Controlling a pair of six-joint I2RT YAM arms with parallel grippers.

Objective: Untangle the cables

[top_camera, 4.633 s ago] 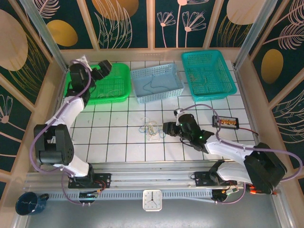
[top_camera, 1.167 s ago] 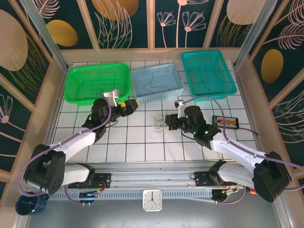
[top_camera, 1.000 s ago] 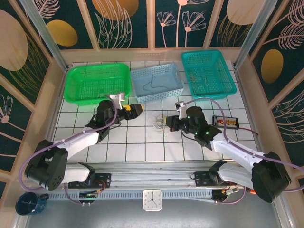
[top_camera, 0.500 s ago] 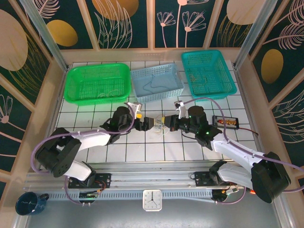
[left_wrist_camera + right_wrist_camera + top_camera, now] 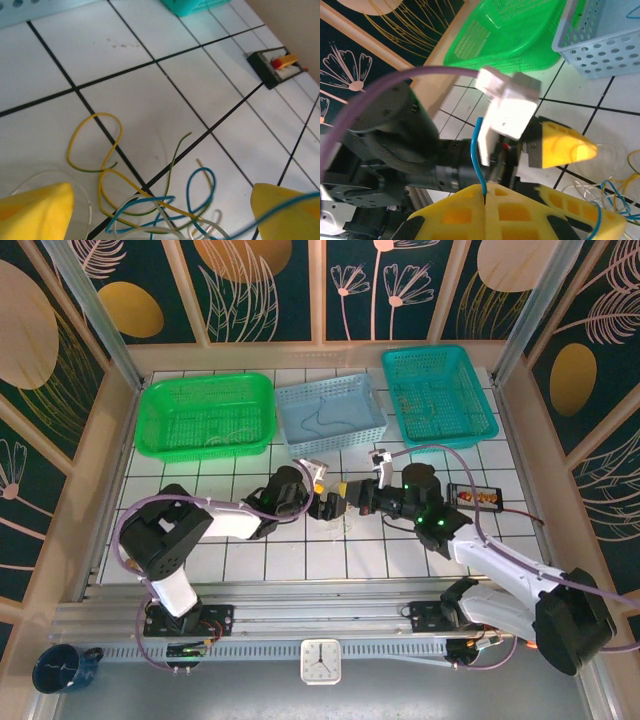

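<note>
The blue cable still loops among the yellow and white cables, so next I lift it with my right gripper while my left gripper closes on the tangle (image 5: 155, 205) below.
The cables (image 5: 150, 205) are a small tangle of thin yellow, blue, whitish and green wires on the white tiles, seen near the middle of the table (image 5: 343, 520) from above. My left gripper (image 5: 160, 200) is open, its yellow fingertips (image 5: 35, 210) on either side of the tangle, just above it. My right gripper (image 5: 485, 195) is shut on the blue cable (image 5: 476, 150), whose end sticks up from between the pads. In the top view the left gripper (image 5: 325, 498) and right gripper (image 5: 352, 495) face each other, almost touching.
At the back stand a green basket (image 5: 208, 415), a light blue basket (image 5: 330, 415) with a dark wire inside, and a teal basket (image 5: 438, 395). A small black device (image 5: 475, 497) with a red and yellow part lies right of the grippers.
My left arm has swept from near the green basket to the table's middle, up to the tangle. The right gripper has closed on the blue cable and risen.
</note>
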